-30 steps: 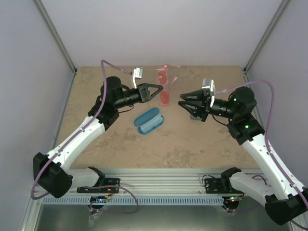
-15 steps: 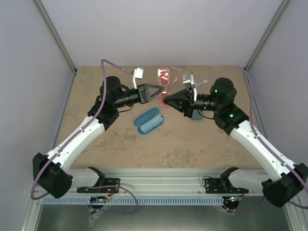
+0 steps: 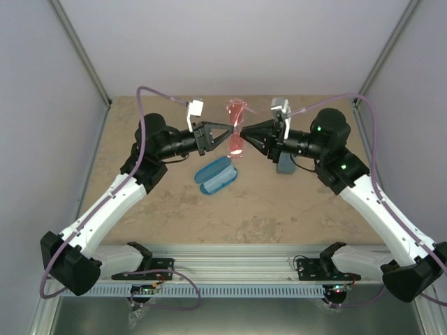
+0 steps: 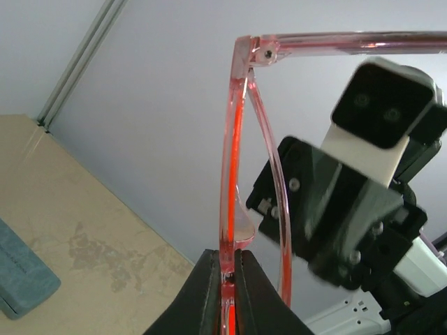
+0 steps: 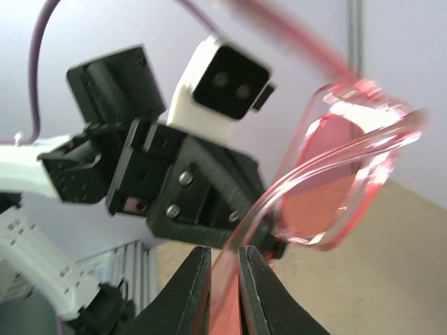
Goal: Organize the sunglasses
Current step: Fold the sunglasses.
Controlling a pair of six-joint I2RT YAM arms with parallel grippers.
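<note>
I should use my left gripper to set the red-orange sunglasses down gently in the near half of the open blue case (image 3: 219, 180).
The red-orange translucent sunglasses (image 3: 237, 137) hang in the air above the table's back middle, between my two grippers. My left gripper (image 3: 231, 134) is shut on the frame at the bridge (image 4: 228, 251), with one lens on either side of its fingers (image 4: 202, 293). From the right, my right gripper (image 3: 246, 133) meets the same pair. Its jaws stand narrow, with a red temple arm (image 5: 241, 258) running between the fingers (image 5: 192, 286). The lens (image 5: 335, 174) sits just beyond them.
A glossy blue oval case (image 3: 216, 174) lies on the table below the grippers. A grey-blue rectangular case (image 3: 285, 166) sits under the right arm, also seen low left in the left wrist view as the case (image 4: 17, 279). Grey walls enclose the table on three sides.
My right gripper swung left from the grey-blue case to the sunglasses and narrowed onto a temple arm. The left gripper raised the glasses slightly, still shut on them.
</note>
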